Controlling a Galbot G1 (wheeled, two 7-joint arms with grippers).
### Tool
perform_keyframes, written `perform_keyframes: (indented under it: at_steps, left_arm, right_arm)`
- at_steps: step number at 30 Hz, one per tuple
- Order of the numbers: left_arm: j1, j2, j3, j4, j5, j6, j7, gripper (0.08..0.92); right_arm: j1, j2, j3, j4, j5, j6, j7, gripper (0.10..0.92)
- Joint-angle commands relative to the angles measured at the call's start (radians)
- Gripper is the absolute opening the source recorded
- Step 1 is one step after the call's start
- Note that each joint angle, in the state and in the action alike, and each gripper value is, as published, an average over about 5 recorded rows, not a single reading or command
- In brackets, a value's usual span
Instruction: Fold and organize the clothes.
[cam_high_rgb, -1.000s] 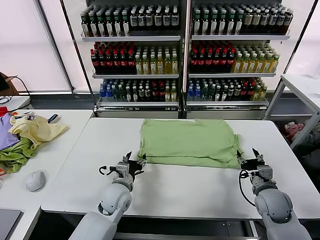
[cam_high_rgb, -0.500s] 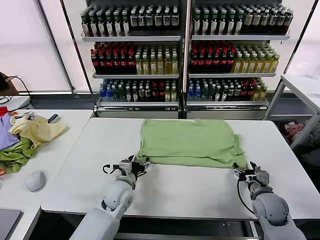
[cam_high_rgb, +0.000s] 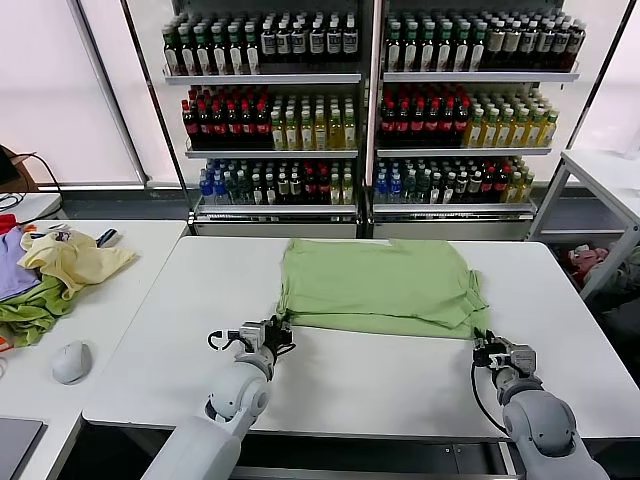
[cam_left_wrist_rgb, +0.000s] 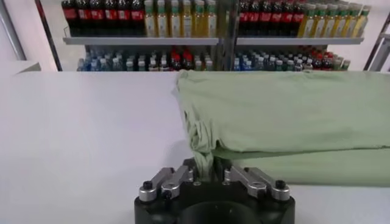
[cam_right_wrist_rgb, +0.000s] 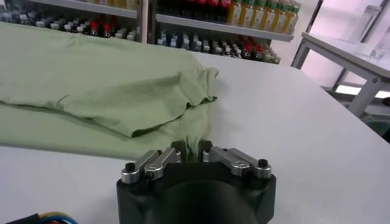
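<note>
The shirt's far edge lies at the far side of the table, so the robot's grippers should pull the shirt nearer before the right gripper takes its far corner (cam_high_rgb: 446, 247).
The light green shirt (cam_high_rgb: 380, 285) lies folded flat in the middle of the white table (cam_high_rgb: 380, 385), plain side up. My left gripper (cam_high_rgb: 277, 330) is shut on the shirt's near left corner, a bunch of cloth pinched between its fingers in the left wrist view (cam_left_wrist_rgb: 203, 163). My right gripper (cam_high_rgb: 482, 347) is shut on the near right corner, cloth pinched between its fingers in the right wrist view (cam_right_wrist_rgb: 192, 148). Both grippers sit low on the table at the shirt's front edge. The shirt shows as layered folds in both wrist views (cam_left_wrist_rgb: 292, 115) (cam_right_wrist_rgb: 91, 79).
A side table at the left holds a pale yellow garment (cam_high_rgb: 72, 260), a darker green garment (cam_high_rgb: 30, 312), a purple one (cam_high_rgb: 10, 268) and a grey mouse (cam_high_rgb: 71, 361). Shelves of bottles (cam_high_rgb: 370, 100) stand behind the table. Another table edge (cam_high_rgb: 600, 170) is at the right.
Both grippers have gone down and closed on the shirt's front corners.
</note>
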Motion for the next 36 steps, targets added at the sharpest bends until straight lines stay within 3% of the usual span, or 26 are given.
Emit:
perform_keyframes:
  at_steps: [1, 6, 17, 23, 29, 36]
  left_arm:
    - [0.058, 0.02, -0.022, -0.046, -0.051, 0.011, -0.002, 0.165]
    - [0.178, 0.057, -0.059, -0.187, -0.048, 0.01, -0.006, 0.112]
    - [0.527, 0.114, -0.169, -0.536, 0.023, 0.009, -0.016, 0.111]
    - [0.661, 0.113, -0.179, -0.639, 0.15, 0.009, -0.008, 0.111]
    - [0.655, 0.114, -0.192, -0.652, 0.181, 0.0, -0.007, 0.149]
    - [0.564, 0.138, -0.229, -0.62, 0.131, -0.036, 0.001, 0.348]
  right_arm:
    - [-0.074, 0.0, 0.015, 0.087, -0.004, 0.004, -0.007, 0.129]
    - [-0.196, -0.015, 0.049, 0.214, -0.004, 0.006, -0.012, 0.129]
    - [-0.43, -0.019, 0.117, 0.422, -0.047, 0.007, -0.035, 0.129]
    - [-0.479, -0.007, 0.132, 0.471, -0.095, -0.01, -0.063, 0.135]
    - [-0.447, -0.008, 0.143, 0.471, -0.086, 0.022, -0.069, 0.271]
    - [-0.327, -0.026, 0.149, 0.422, 0.036, 0.129, -0.036, 0.478]
